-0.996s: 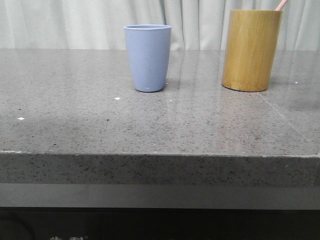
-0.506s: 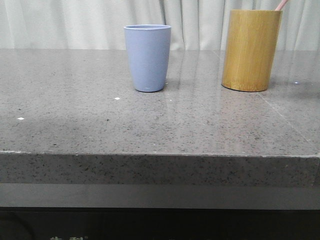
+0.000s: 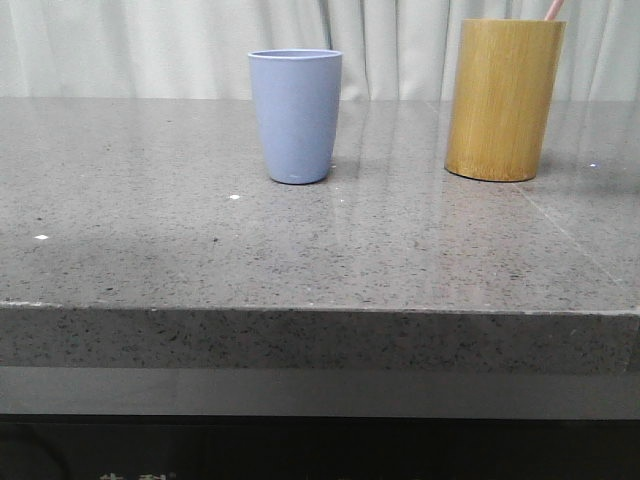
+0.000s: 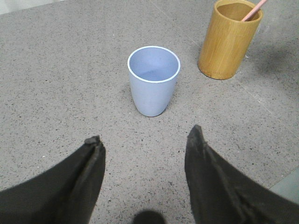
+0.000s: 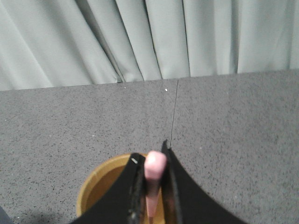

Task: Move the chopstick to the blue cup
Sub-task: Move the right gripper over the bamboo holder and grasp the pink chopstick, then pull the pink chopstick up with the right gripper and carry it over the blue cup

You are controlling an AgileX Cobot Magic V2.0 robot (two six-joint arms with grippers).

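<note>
My right gripper is going to release the pale pink chopstick inside the blue cup's rim (image 3: 325,52), leaning toward the tan bamboo holder.
The pale pink chopstick (image 5: 154,179) stands in the tan bamboo holder (image 5: 100,186), and my right gripper (image 5: 153,161) is shut on its upper end, above the holder's mouth. From the front, the holder (image 3: 503,100) stands at the back right with the chopstick's tip (image 3: 553,9) poking out at the top edge. The blue cup (image 3: 295,115) stands upright and empty left of the holder. My left gripper (image 4: 145,140) hangs open above the table a little short of the blue cup (image 4: 153,79), nothing between its fingers. The holder (image 4: 227,39) with the chopstick (image 4: 253,10) stands beyond the cup.
Everything rests on a grey speckled stone table (image 3: 320,240) whose front edge (image 3: 320,308) runs across the front view. A pale curtain (image 3: 150,45) hangs behind it. A seam in the tabletop (image 5: 174,109) runs back from the holder toward the curtain.
The chopstick's tip above the holder has shifted slightly left and stands more upright. The cup and holder have not moved.
</note>
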